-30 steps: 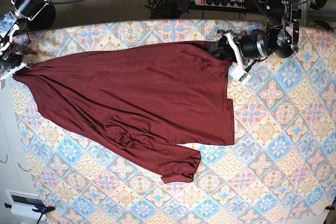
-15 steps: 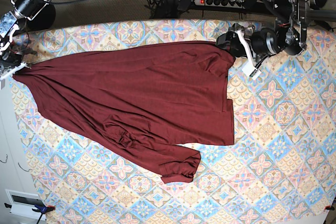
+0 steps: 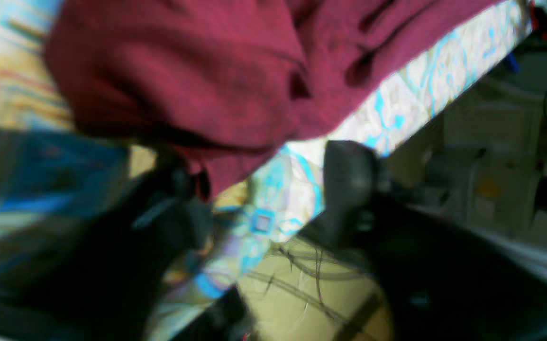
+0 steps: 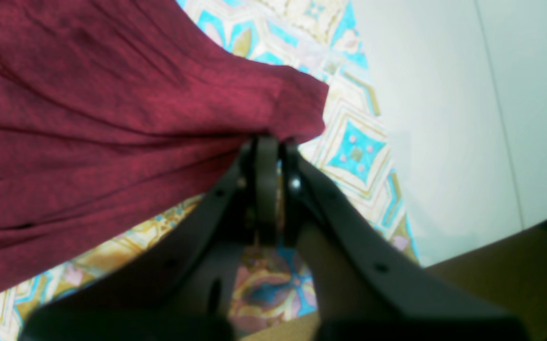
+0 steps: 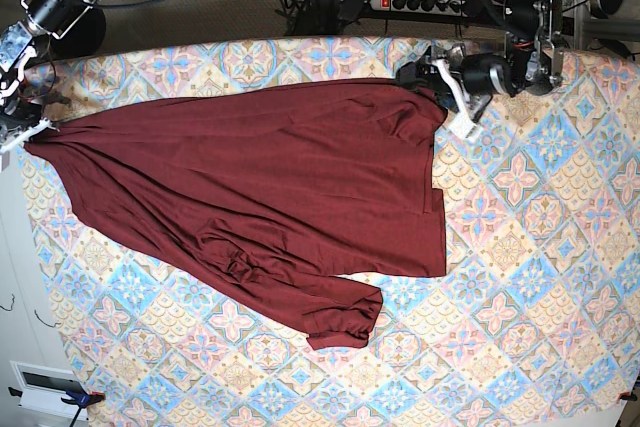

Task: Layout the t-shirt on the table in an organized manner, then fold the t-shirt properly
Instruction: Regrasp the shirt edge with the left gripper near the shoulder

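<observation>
Just a corner of the t-shirt touches one finger of the robot's left gripper, so that gripper should open wide and grab the folded edge (image 3: 271, 130) before it pulls.
The dark maroon t-shirt (image 5: 260, 177) lies spread across the left and middle of the patterned table (image 5: 520, 277), one sleeve bunched near its lower edge. My right gripper (image 5: 25, 130) is at the table's left edge. In the right wrist view the gripper (image 4: 268, 142) is shut on the corner of the t-shirt (image 4: 88, 94). My left gripper (image 5: 420, 82) hovers at the shirt's far right corner. In the left wrist view it (image 3: 264, 189) stands open, with the t-shirt (image 3: 197, 71) edge touching one finger (image 3: 174, 189) and bare table (image 3: 420, 80) between the fingers.
A power strip (image 5: 420, 2) and cables lie on the floor behind the table's far edge. A white box (image 5: 45, 382) sits off the table's front left corner. The right third of the table shows only its patterned cloth.
My left gripper opened off the shirt's far right corner, swung right, then came back to the corner. The shirt and right gripper have stayed put.
</observation>
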Controlling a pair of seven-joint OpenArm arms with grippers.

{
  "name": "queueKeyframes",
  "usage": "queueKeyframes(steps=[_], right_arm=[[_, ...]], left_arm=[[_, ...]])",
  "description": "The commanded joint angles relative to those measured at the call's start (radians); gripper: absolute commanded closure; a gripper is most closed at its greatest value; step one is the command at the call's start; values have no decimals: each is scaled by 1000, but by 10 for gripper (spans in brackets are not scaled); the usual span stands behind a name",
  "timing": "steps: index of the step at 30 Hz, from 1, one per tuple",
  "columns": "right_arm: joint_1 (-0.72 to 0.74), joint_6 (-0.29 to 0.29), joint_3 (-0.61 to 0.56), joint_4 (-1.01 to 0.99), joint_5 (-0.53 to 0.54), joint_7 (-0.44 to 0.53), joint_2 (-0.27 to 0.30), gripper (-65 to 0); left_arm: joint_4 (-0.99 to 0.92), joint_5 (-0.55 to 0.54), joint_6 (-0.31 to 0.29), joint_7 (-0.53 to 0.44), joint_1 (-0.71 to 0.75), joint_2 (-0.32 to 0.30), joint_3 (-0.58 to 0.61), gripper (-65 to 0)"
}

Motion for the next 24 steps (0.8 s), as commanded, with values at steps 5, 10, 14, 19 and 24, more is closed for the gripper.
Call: queueKeyframes(steps=[5,10,14,19,24], right_arm=[[11,-1,7,21,9,18,29,-2],[11,-1,7,21,9,18,29,-2],[11,-1,7,21,9,18,29,-2],[11,-1,7,21,9,18,29,-2],[11,-1,7,21,9,16,29,-2]], left_arm=[[6,1,-1,21,6,-3,34,0],[6,2,1,24,8,-4,-90,0],[6,2,-1,29,12,-6,-179,0],[1,2,-1,29,17,-26,-193,0],[-36,1,2,29,9,-21,-148,-29]])
